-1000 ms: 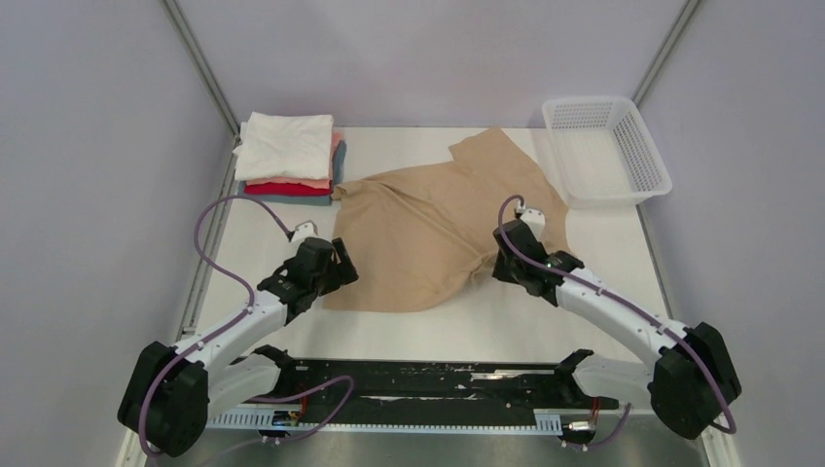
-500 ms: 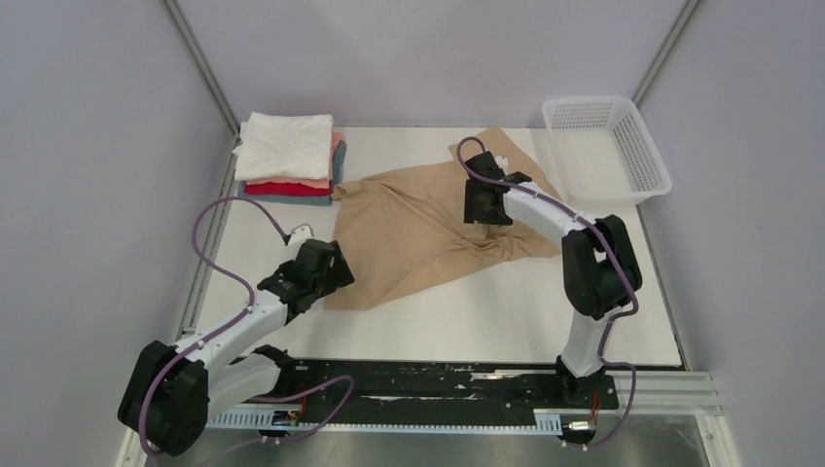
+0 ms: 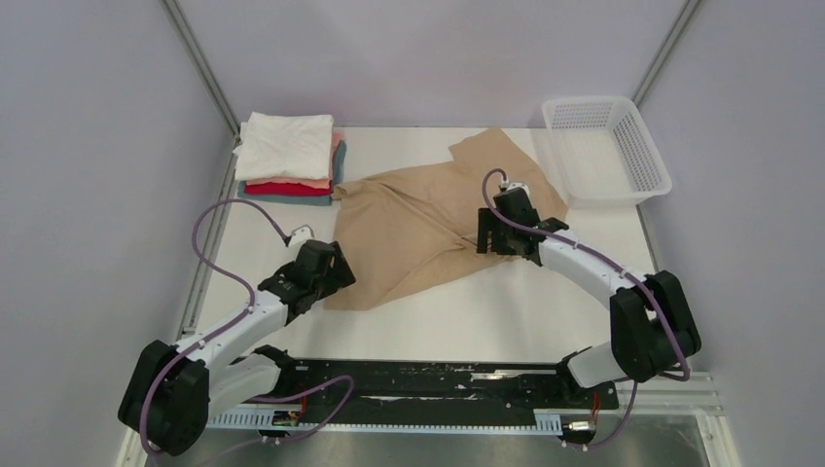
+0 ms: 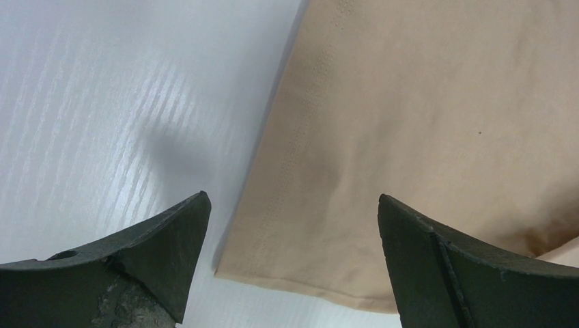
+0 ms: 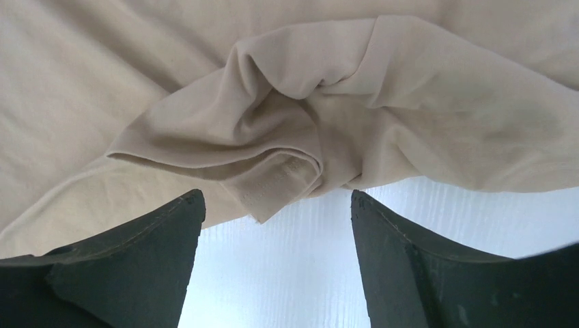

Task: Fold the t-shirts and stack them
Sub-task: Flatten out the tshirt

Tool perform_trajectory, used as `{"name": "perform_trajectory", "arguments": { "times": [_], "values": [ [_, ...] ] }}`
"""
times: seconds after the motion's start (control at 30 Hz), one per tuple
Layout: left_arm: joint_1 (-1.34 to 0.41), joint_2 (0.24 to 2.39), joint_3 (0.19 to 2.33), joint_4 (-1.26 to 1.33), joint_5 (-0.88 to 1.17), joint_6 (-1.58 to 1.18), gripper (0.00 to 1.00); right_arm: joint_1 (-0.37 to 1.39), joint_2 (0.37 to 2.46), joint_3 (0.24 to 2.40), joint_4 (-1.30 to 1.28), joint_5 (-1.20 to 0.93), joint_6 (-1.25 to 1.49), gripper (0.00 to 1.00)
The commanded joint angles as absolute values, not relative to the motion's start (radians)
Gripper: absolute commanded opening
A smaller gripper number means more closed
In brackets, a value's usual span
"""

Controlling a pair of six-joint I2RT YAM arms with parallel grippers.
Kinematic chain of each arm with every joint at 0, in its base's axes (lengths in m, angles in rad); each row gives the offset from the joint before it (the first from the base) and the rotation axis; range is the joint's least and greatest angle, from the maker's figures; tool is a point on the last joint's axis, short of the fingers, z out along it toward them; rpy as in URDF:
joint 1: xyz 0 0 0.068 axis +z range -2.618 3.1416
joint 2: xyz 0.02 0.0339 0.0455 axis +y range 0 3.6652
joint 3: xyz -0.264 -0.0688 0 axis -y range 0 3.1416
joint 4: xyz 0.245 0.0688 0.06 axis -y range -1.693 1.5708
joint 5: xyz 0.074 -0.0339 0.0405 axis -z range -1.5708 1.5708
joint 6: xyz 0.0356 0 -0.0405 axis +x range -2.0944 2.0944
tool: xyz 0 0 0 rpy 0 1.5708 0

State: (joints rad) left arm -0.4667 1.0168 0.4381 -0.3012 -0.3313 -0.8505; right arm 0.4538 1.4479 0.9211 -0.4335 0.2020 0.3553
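Observation:
The tan t-shirt's near sleeve is bunched back over its body, so my right gripper will pinch the sleeve's loose edge (image 5: 239,166) and pull it out before folding.
A tan t-shirt (image 3: 418,219) lies crumpled across the middle of the white table. A stack of folded t-shirts (image 3: 288,156), white on top with pink, red and blue-grey under it, sits at the back left. My left gripper (image 3: 334,274) stands open at the tan shirt's near-left corner (image 4: 293,246), nothing between its fingers. My right gripper (image 3: 494,233) is open over the shirt's bunched right side; a folded hem corner (image 5: 273,184) lies just beyond its fingertips, not held.
A white mesh basket (image 3: 605,148) stands at the back right corner. Grey walls close in both sides. A black rail (image 3: 428,381) runs along the near edge by the arm bases.
The right arm swung up over the shirt, dragging its right side into a bunch, then came back toward the near right and opened, letting go of the cloth. The left arm stayed still.

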Motion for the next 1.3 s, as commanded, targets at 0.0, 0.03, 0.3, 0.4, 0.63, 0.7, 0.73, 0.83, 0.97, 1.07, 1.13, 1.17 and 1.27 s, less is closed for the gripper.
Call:
{"name": "perform_trajectory", "arguments": {
  "times": [0.0,0.03,0.3,0.4,0.63,0.7,0.73,0.83,0.97,1.07,1.13,1.17,1.27],
  "values": [
    [-0.463,1.05,0.443,-0.235,-0.31,-0.868,1.0,0.436,1.453,0.906,-0.292,0.095,0.333,0.75],
    [-0.464,1.057,0.447,-0.234,-0.304,-0.868,1.0,0.434,1.461,0.906,-0.265,0.055,0.307,0.74],
    [-0.465,1.103,0.457,-0.219,-0.289,-0.864,1.0,0.433,1.562,0.938,-0.215,-0.037,0.238,0.72],
    [-0.464,1.106,0.459,-0.217,-0.287,-0.862,1.0,0.434,1.592,0.94,-0.215,-0.037,0.236,0.69],
    [-0.465,1.108,0.46,-0.213,-0.286,-0.861,1.0,0.435,1.555,0.916,-0.217,-0.003,0.257,0.4],
    [-0.464,1.11,0.461,-0.211,-0.285,-0.861,1.0,0.434,1.532,0.91,-0.224,0.0,0.26,0.35],
    [-0.464,1.11,0.462,-0.21,-0.285,-0.86,1.0,0.435,1.521,0.91,-0.23,0.032,0.263,0.31],
    [-0.464,1.117,0.463,-0.21,-0.287,-0.86,1.0,0.435,1.492,0.908,-0.26,0.037,0.274,0.19],
    [-0.463,1.124,0.468,-0.205,-0.286,-0.859,1.0,0.434,1.444,0.906,-0.33,0.039,0.297,0.08],
    [-0.465,1.133,0.47,-0.191,-0.282,-0.854,1.0,0.436,1.423,0.899,-0.361,0.018,0.3,0.0],
    [-0.464,1.139,0.472,-0.182,-0.275,-0.849,1.0,0.437,1.418,0.893,-0.363,0.0,0.292,0.0],
    [-0.464,1.142,0.473,-0.18,-0.27,-0.848,1.0,0.437,1.422,0.895,-0.363,-0.02,0.279,0.0],
    [-0.464,1.155,0.476,-0.168,-0.261,-0.844,1.0,0.443,1.453,0.906,-0.355,-0.022,0.267,0.04]
  ]
}}
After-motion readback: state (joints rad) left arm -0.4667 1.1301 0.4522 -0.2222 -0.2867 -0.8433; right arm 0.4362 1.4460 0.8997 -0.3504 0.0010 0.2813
